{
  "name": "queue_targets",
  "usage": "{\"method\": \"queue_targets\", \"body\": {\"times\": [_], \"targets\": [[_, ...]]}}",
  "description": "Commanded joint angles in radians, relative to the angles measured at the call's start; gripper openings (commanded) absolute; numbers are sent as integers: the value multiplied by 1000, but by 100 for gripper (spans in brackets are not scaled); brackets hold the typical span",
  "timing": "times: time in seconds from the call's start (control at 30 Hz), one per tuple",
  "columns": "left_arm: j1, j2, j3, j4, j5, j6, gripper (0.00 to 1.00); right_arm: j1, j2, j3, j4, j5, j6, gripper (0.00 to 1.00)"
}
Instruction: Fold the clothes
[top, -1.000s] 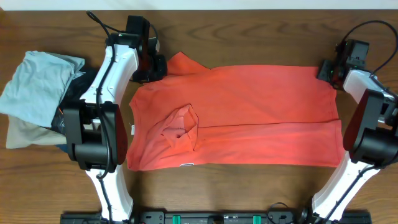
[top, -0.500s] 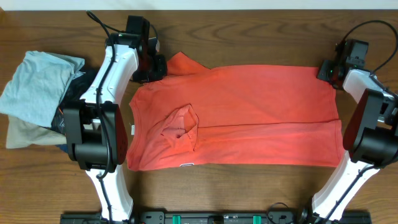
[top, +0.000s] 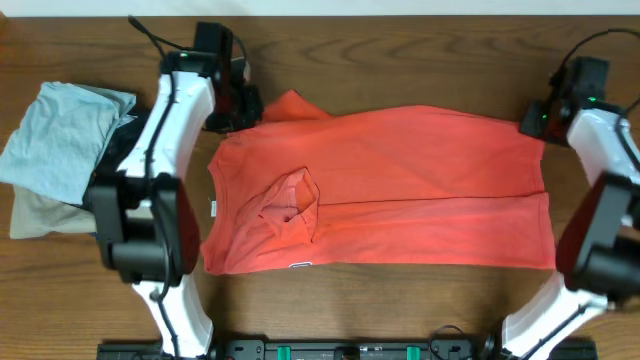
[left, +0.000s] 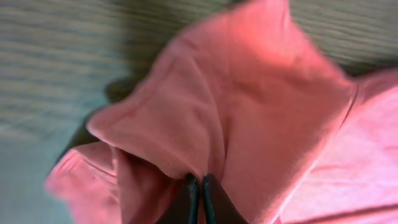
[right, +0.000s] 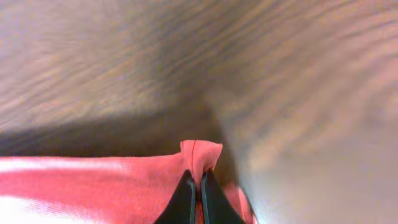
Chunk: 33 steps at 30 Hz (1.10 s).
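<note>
The T-shirt has a pinched corner. My right gripper needs to let go of that corner at the outer end of the shirt's long crease (top: 546, 205).
The red-orange T-shirt (top: 400, 180) lies spread across the table, lengthwise left to right, with a rumpled fold near its left middle. My left gripper (top: 245, 105) is shut on the shirt's far left corner, a bunched flap of cloth (left: 205, 112) pinched between the fingers (left: 200, 182). My right gripper (top: 533, 122) is shut on the shirt's far right corner (right: 202, 152), with the cloth pinched between its fingers (right: 194, 177). A small white tag (top: 300, 266) shows at the near edge.
A pile of folded garments sits at the left: a light blue-grey shirt (top: 60, 140) on top, tan (top: 40, 215) and dark ones below. Both arm bases stand at the table's near edge.
Both grippers have lifted and shifted slightly outward with the shirt's far corners. The far edge of the shirt now bows between the grippers, slacker and a little raised.
</note>
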Motion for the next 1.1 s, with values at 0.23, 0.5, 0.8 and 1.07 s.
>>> {"method": "queue_targets", "body": {"times": [0.23,0.5,0.8,1.07], "targets": [[27,-98,-2,-236,-55,-9,6,-8,-151,0,-324,179,5,1],[35,-98,-2,-390,-88,-9,6,-29,-151,0,-508,262,21,2],[34,-98,-10,-560,-84,-8,6,-55,-151,-4,-521,259,29,5],[34,-98,-103,-600,-85,6,6,-55,-151,-46,-522,255,29,7]]}}
